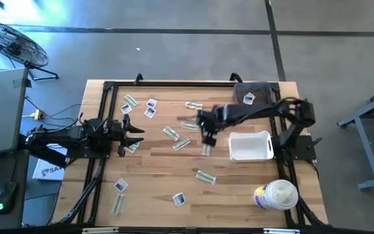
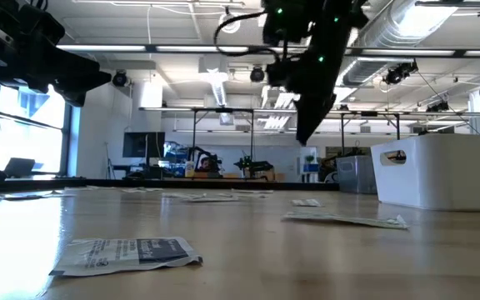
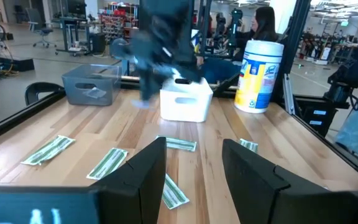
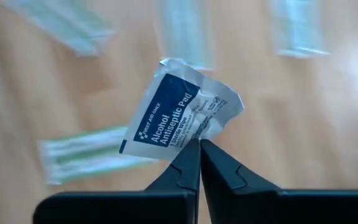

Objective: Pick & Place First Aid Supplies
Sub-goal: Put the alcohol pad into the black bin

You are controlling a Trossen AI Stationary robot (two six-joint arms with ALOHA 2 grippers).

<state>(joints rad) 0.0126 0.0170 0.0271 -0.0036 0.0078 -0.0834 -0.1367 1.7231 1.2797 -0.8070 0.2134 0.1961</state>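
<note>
Next, I drop the alcohol pad sachet with my right gripper in the grey bin (image 1: 246, 103), against the near edge of the sachets inside. The alcohol pad sachet is now above the table's middle.
Strip wrappers (image 1: 204, 177) and small square sachets (image 1: 121, 186) lie flat and scattered on the wooden table (image 1: 154, 162). Above the table's middle, my right gripper (image 1: 208, 136) is shut on a white sachet with a dark blue panel printed "Alcohol Antiseptic Pad" (image 4: 179, 115). It shows dark and raised in the low view (image 2: 305, 137). At the table's left edge my left gripper (image 1: 137, 132) waits open and level, with nothing between its fingers (image 3: 194, 168). My right gripper pinches the sachet by its edge (image 4: 190, 140) between its two fingertips. The fingers come from above, slanting down. The sachet sticks out beyond the fingertips, slightly crumpled, and is lifted clear of the table.
A white bin (image 1: 250, 145) stands just right of my right gripper, a grey bin (image 1: 252, 94) at the far right, and a large round tub (image 1: 276, 195) at the near right. People show in the room beyond the table (image 3: 263, 25).
</note>
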